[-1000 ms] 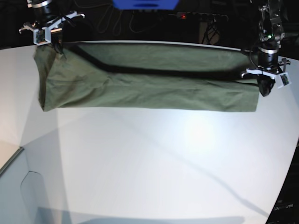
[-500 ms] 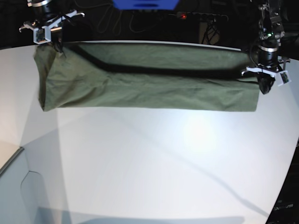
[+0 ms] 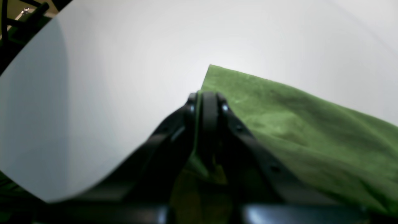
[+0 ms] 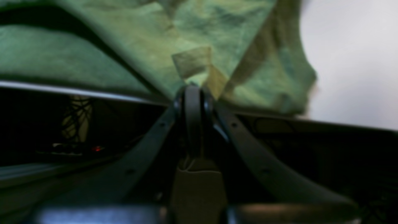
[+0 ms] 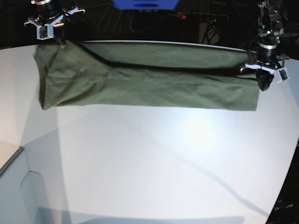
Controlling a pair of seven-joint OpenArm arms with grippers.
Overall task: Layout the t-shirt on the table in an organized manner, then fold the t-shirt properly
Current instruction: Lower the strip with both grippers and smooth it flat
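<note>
Next, my right gripper lets go of the t-shirt's pinched edge on the shirt's own wrinkled end [image 5: 62, 73], inside the table's edge nearest my base.
The dark olive-green t-shirt [image 5: 149, 86] lies folded as a long band on the far part of the white table [image 5: 154, 158], only its held upper layer lifted. At the right of the base view my left gripper [image 5: 263, 83] is shut on the shirt's right end. In the left wrist view its tips [image 3: 209, 96] pinch the cloth [image 3: 295, 124] above the table [image 3: 124, 62]. My right gripper [image 5: 51, 38] at upper left is shut on the other end; the right wrist view shows it [image 4: 192, 90] clamping bunched fabric [image 4: 217, 31].
Behind the table's far edge lie a power strip with a red light [image 5: 196, 17], cables and a blue object [image 5: 145, 3]. A grey panel [image 5: 18, 186] sits at the lower left corner. The table's curved edge runs down the right side.
Both grippers have drawn back a little toward the table's far edge, carrying the shirt's held edge with them. The lower edge has stayed where it was.
</note>
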